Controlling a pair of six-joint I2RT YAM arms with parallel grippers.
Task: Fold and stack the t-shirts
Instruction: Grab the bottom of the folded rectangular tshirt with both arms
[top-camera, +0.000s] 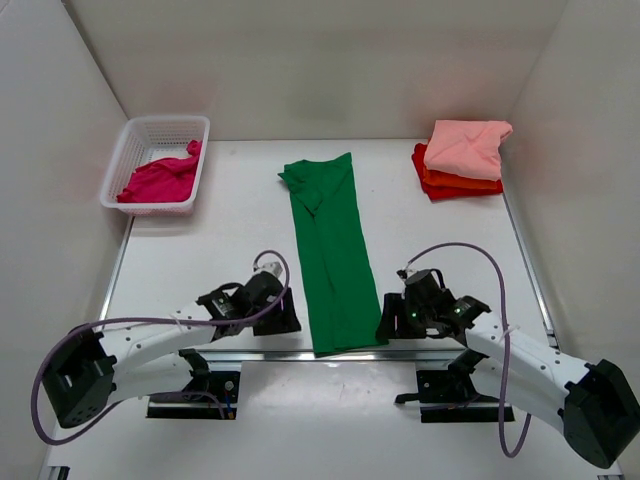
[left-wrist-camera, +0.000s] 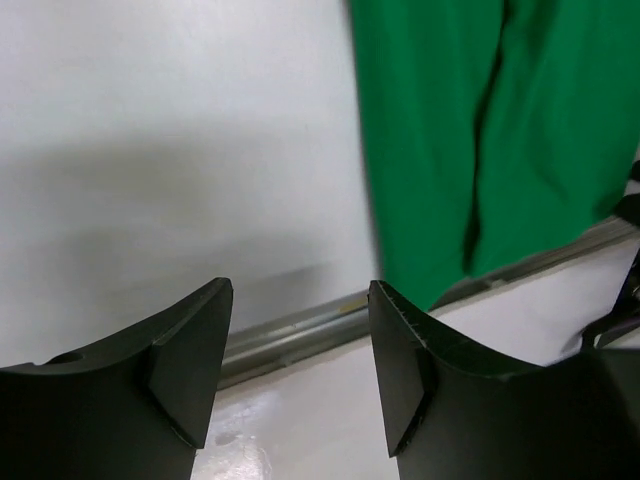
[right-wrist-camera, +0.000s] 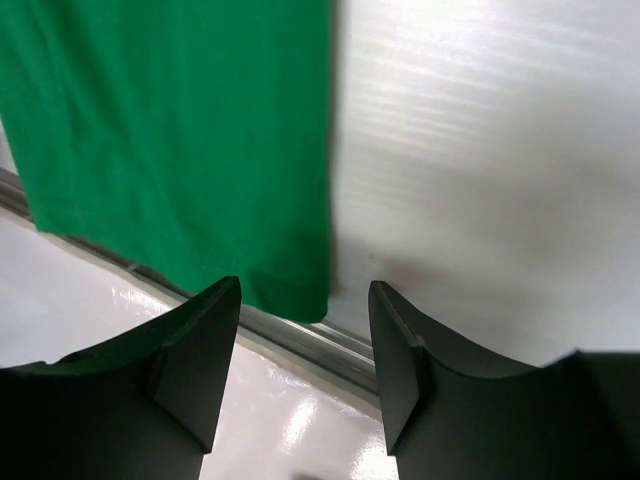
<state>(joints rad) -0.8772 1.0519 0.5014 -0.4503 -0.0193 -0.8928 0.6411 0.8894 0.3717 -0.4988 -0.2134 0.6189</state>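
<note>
Next, my left gripper closes on the green t-shirt's hem corner (top-camera: 317, 350) (left-wrist-camera: 392, 281) on the basket's side, next to the metal rail, because the strip gets folded up from there.
A bright green t-shirt (top-camera: 334, 250) lies folded into a long narrow strip down the middle of the table, its hem at the near edge. It shows in the left wrist view (left-wrist-camera: 490, 130) and the right wrist view (right-wrist-camera: 180, 130). My left gripper (top-camera: 285, 318) is open and empty just left of the hem corner. My right gripper (top-camera: 388, 322) is open and empty just right of the other hem corner. A magenta t-shirt (top-camera: 160, 180) lies crumpled in the basket. A salmon pink t-shirt (top-camera: 465, 147) lies folded on orange-red and red ones (top-camera: 455, 185) at the back right.
The white lattice basket (top-camera: 135, 140) stands at the back left. A metal rail (top-camera: 260, 355) runs along the table's near edge, also in the left wrist view (left-wrist-camera: 300, 330) and the right wrist view (right-wrist-camera: 330, 345). White walls enclose the table.
</note>
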